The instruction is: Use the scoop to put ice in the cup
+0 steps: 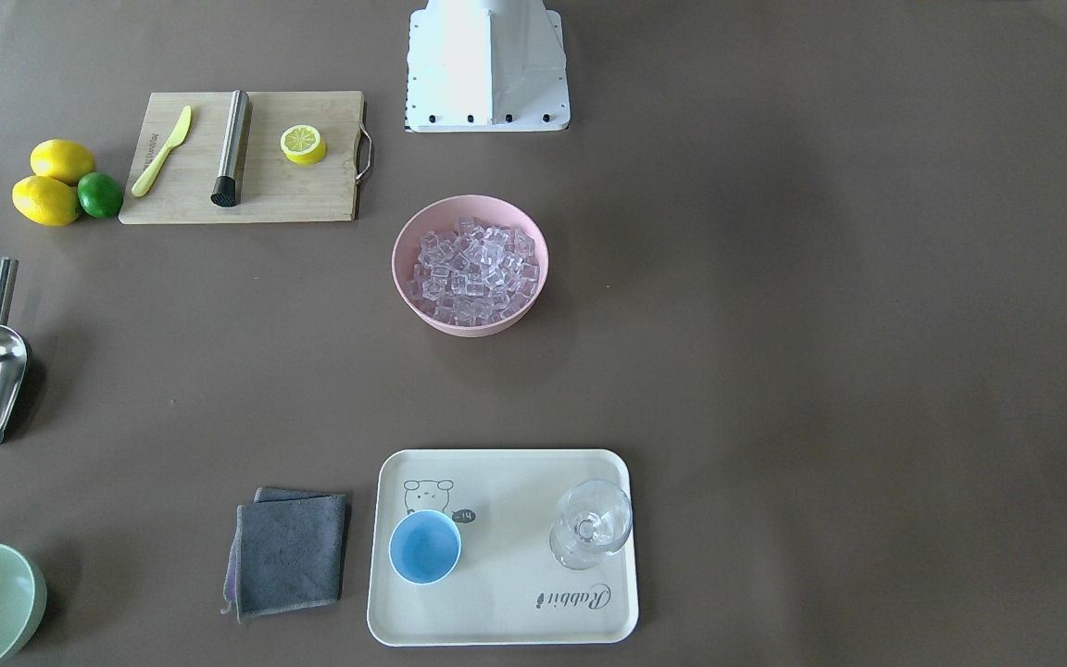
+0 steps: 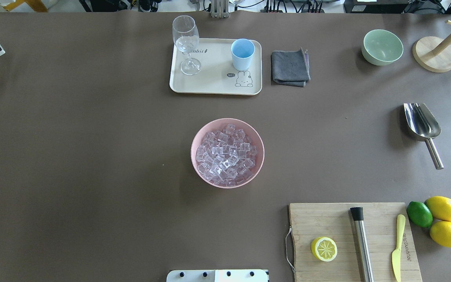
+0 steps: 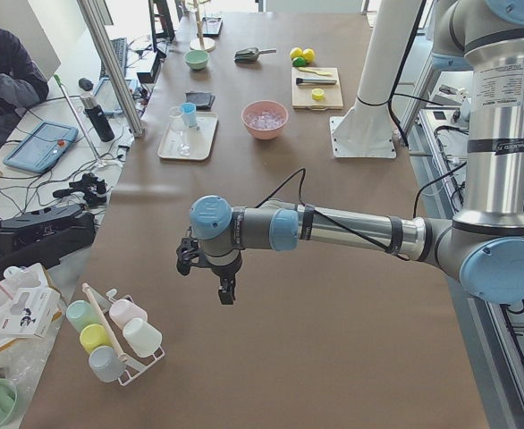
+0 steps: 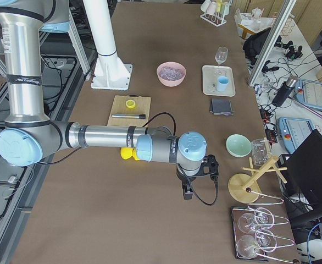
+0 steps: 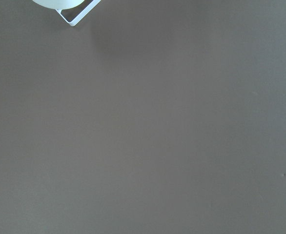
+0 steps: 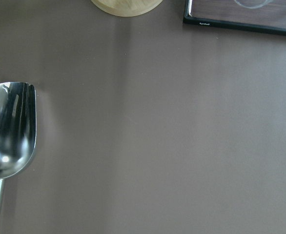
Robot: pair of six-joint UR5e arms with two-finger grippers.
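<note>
Next, I move my right gripper to the middle of the handle [image 1: 6, 288] of the steel scoop and close it there, to scoop the ice.
The ice [image 1: 473, 273] is a heap of clear cubes in a pink bowl [image 2: 199, 135] at the table's middle. On a cream tray [image 2: 210, 82] stands the light-blue cup [image 2: 242, 53], upright and empty. The steel scoop [image 2: 421, 123] lies alone on the table on the robot's right side, and shows at the lower left of the right wrist view [image 6: 9, 131]. My right gripper [image 4: 191, 190] hangs over the table's right end, apart from the scoop. My left gripper [image 3: 210, 281] hovers over the left end. Both show only in side views, so I cannot tell open or shut.
A wine glass [image 2: 186, 43] shares the tray. A grey cloth [image 2: 290, 67] and a green bowl [image 2: 382, 47] lie beyond the scoop. A cutting board [image 2: 327, 219] holds a half lemon, steel cylinder and knife. A wooden stand [image 2: 435, 55] and a mug rack [image 3: 110, 335] stand at the table's ends.
</note>
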